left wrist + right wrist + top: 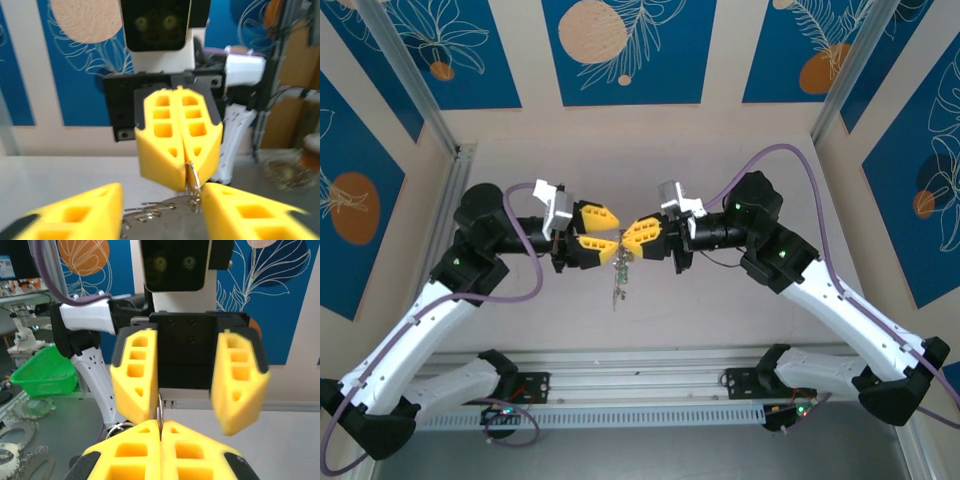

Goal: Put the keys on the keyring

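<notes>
The keys reach between my left gripper's open fingers, so I should tip it downward and pinch only the keyring (pixel 193 176) beside my right gripper's fingertips.
My right gripper (pixel 628 236) is shut on the keyring (pixel 159 415), a thin metal ring standing edge-on between its yellow fingertips. From the left wrist view the ring (pixel 193 186) sticks out below those shut fingers (pixel 177 135). Silvery toothed keys (pixel 150 212) hang from it, and from above they dangle as a small bunch (pixel 619 284) over the table. My left gripper (pixel 613 233) faces the right one tip to tip and is open. Its fingers (pixel 135 375) stand on either side of the ring, the ring close to one inner face.
A green basket (pixel 45 372) and flat metal toothed discs (pixel 20 435) lie off to the side in the right wrist view. An aluminium rail (pixel 640 385) runs along the near edge between the arm bases. Blue patterned panels wall in the table.
</notes>
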`<state>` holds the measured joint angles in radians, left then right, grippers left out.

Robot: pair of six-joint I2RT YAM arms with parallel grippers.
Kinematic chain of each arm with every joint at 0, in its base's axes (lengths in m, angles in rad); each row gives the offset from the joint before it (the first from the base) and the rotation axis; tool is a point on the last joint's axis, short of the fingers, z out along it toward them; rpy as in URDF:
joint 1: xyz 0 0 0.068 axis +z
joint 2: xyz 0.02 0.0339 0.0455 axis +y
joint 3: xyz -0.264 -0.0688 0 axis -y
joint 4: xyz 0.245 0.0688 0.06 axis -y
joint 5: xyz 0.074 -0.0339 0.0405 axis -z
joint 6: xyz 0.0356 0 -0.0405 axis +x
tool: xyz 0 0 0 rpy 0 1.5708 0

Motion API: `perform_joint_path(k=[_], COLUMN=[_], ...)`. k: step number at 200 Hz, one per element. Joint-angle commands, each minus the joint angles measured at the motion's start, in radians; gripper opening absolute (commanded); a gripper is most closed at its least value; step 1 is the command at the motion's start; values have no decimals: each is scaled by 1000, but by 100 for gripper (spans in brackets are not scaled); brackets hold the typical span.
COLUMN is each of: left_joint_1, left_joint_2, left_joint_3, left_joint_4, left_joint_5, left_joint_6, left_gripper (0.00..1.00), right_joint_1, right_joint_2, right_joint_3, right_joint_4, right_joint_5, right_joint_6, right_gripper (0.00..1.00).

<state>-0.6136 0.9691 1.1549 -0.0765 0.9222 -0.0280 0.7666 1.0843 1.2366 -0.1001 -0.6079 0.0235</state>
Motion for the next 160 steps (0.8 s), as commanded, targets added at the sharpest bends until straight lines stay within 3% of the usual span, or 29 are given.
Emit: perform_joint_path(k=[1, 27, 58, 95, 160], left_joint_1=[-6, -8, -16, -42, -79], left_joint_2=[-11, 25, 75, 103, 133], left_joint_3=[136, 243, 323, 360, 358], left_joint_4=[-298, -491, -603, -648, -641], left_joint_5=[-84, -128, -132, -197, -206], left_joint_6=[238, 341, 397, 433, 429], left_gripper=[56, 52, 48, 37, 33], right_joint_1=[-38, -33, -12, -6, 7], right_joint_2=[33, 86, 128, 137, 164], right_joint_3=[79, 201, 290, 324, 356], right_joint_4=[-144, -358, -512, -544, -579], right_joint_5=[44, 21, 71, 46, 51], right_joint_6=[-90, -192, -263, -269, -275], right_gripper=[0, 0, 0, 0, 0])
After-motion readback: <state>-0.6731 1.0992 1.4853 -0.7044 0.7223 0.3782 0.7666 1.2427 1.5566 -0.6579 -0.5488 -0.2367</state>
